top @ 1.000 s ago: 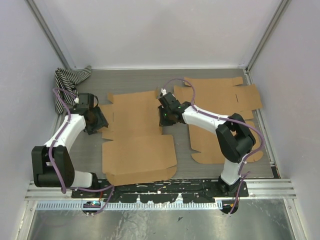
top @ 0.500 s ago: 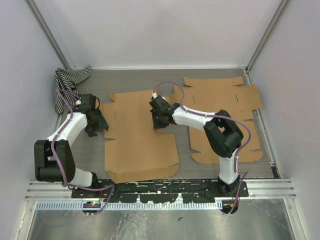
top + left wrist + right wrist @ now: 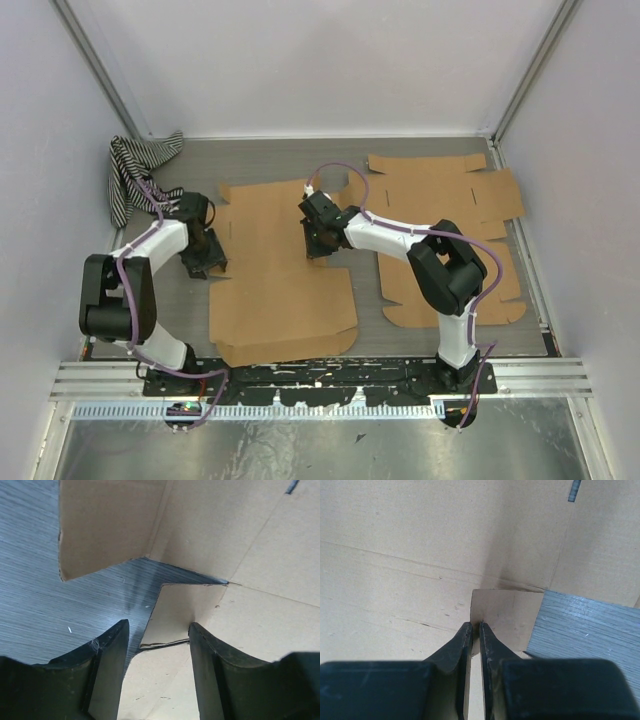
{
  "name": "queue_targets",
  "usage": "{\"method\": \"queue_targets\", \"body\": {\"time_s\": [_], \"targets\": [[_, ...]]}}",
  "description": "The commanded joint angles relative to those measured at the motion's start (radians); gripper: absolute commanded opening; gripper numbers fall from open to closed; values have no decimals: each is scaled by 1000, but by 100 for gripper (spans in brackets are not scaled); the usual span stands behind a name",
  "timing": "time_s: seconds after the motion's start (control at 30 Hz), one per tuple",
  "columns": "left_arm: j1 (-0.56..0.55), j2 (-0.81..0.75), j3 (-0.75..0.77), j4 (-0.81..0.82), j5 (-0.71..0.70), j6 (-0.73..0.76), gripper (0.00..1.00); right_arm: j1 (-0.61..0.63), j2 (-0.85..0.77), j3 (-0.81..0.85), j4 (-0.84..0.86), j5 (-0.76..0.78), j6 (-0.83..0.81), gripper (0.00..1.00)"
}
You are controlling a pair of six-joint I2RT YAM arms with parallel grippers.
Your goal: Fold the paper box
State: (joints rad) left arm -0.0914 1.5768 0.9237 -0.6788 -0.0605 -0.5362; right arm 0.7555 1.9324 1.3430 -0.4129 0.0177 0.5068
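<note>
Next, I move my left gripper to the paper box's small far corner flap (image 3: 225, 192), the one nearest the striped cloth, and close it there.
The paper box is a flat brown cardboard blank (image 3: 280, 270) lying on the grey table. My left gripper (image 3: 207, 258) is at the blank's left edge. In the left wrist view it (image 3: 157, 630) is open, its fingers (image 3: 107, 665) either side of a small side flap (image 3: 182, 610) and not pressing it. A larger flap (image 3: 107, 522) rises behind. My right gripper (image 3: 318, 240) is at the blank's right edge. The right wrist view shows it (image 3: 475, 626) shut on the edge of a small flap (image 3: 507, 612) that it holds lifted.
More flat cardboard blanks (image 3: 440, 190) lie at the back right and under the right arm (image 3: 450, 295). A striped cloth (image 3: 135, 170) is bunched in the back left corner. Grey walls enclose the table on three sides.
My right gripper went left with the flap a second ago and has held still since. The left gripper has swung right, in to the blank's left edge, and narrowed slightly.
</note>
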Motion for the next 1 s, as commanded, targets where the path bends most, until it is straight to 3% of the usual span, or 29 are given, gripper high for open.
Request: {"method": "queue_targets", "body": {"time_s": [0.0, 0.33, 0.7, 0.83, 0.97], "targets": [[-29, -27, 60, 0, 13, -18, 57, -5, -6, 32, -12, 7, 0, 15], [-173, 16, 139, 5, 37, -63, 57, -3, 16, 42, -9, -4, 2, 15], [-187, 191, 177, 39, 21, -45, 57, -2, 63, 60, -7, -31, 0, 15], [-186, 177, 205, 10, 17, -40, 57, -3, 67, 66, -7, -41, -1, 16], [-187, 108, 249, -46, -14, -23, 57, -3, 12, 70, -21, -25, -9, 24]]}}
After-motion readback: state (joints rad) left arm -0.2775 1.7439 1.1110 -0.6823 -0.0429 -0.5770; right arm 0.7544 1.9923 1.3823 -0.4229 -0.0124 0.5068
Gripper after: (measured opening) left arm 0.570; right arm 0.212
